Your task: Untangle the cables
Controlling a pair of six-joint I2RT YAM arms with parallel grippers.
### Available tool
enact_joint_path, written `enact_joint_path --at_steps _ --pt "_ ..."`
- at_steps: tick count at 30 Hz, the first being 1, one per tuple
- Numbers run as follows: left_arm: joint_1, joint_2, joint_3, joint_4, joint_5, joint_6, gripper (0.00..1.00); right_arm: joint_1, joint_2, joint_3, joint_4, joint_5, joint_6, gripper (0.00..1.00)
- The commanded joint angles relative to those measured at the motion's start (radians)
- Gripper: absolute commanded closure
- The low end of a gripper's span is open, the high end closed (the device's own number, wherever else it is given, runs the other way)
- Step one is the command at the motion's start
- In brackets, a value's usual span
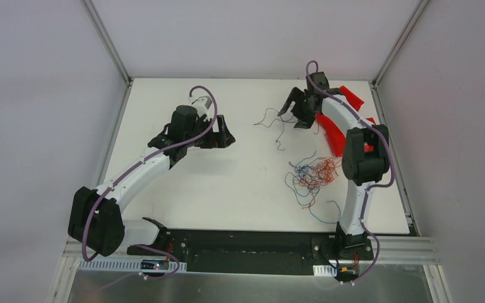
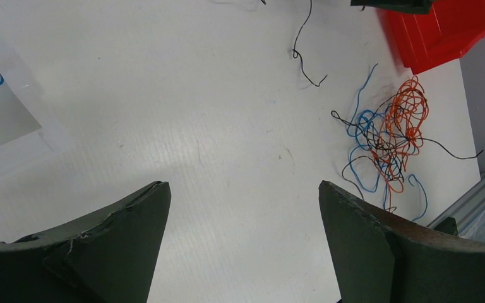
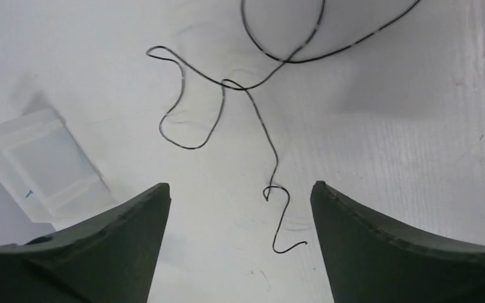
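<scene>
My right gripper, which hangs over the black cable's loose end, should pinch the cable where its loops cross (image 3: 243,89) and lift it clear.
The cables lie in two groups on the white table. A bunch of blue, orange, red and black wires (image 1: 312,173) (image 2: 388,136) sits in front of the right arm. A few loose black strands (image 1: 270,120) (image 3: 252,88) are spread at the back centre. My right gripper (image 1: 290,117) (image 3: 240,189) hangs open just above those strands. One curly wire end (image 3: 281,218) lies on the table between its fingers, not pinched. My left gripper (image 1: 222,134) (image 2: 244,189) is open and empty over bare table, left of the wires.
A red bin (image 1: 344,120) (image 2: 442,28) stands at the back right, behind the right arm. A pale translucent box (image 3: 44,167) lies on the table near the left gripper. Grey walls enclose the table on three sides.
</scene>
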Motion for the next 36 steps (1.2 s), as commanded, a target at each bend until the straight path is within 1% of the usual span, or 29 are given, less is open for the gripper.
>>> enact_joint_path --at_steps 1,2,5,7,8,10,12,21,25,28,31,33,34,36 --pt "-0.008 0.008 0.040 0.011 0.027 0.021 0.10 0.021 -0.079 0.051 0.017 -0.014 -0.219 0.06" --pt "-0.007 0.005 0.042 0.011 0.027 0.023 0.10 0.025 -0.067 0.068 0.017 -0.019 -0.277 0.02" --pt "-0.007 0.001 0.045 0.009 0.025 0.029 0.10 0.044 -0.037 0.076 0.072 -0.065 -0.509 0.01" --pt "-0.008 -0.002 0.050 0.004 0.027 0.035 0.10 0.064 -0.001 0.104 0.060 -0.072 -0.677 0.01" --pt "-0.008 -0.001 0.054 0.000 0.028 0.039 0.10 0.076 0.024 0.126 0.041 -0.050 -0.769 0.01" --pt "-0.007 0.001 0.065 -0.014 0.028 0.052 0.10 0.093 0.069 0.173 -0.001 0.007 -0.871 0.01" --pt "-0.007 0.004 0.077 -0.029 0.028 0.063 0.10 0.100 0.106 0.215 -0.025 0.032 -0.936 0.01" --pt "-0.007 0.015 0.102 -0.056 0.038 0.078 0.10 0.103 0.309 0.498 -0.198 0.075 -1.052 0.01" --pt "-0.008 0.021 0.108 -0.062 0.040 0.081 0.10 0.097 0.366 0.557 -0.241 0.078 -1.101 0.01" --pt "-0.007 0.029 0.115 -0.069 0.047 0.083 0.10 0.079 0.403 0.600 -0.263 0.043 -1.113 0.01" --pt "-0.007 0.038 0.121 -0.082 0.049 0.089 0.09 0.060 0.468 0.699 -0.324 0.009 -1.095 0.02" --pt "-0.007 0.043 0.121 -0.083 0.045 0.092 0.09 0.058 0.510 0.765 -0.383 -0.006 -1.093 0.08" --pt "-0.007 0.046 0.123 -0.084 0.044 0.093 0.10 0.058 0.518 0.773 -0.398 -0.009 -1.088 0.14" --pt "-0.007 0.053 0.124 -0.086 0.045 0.093 0.10 0.060 0.513 0.740 -0.405 -0.010 -1.079 0.28"
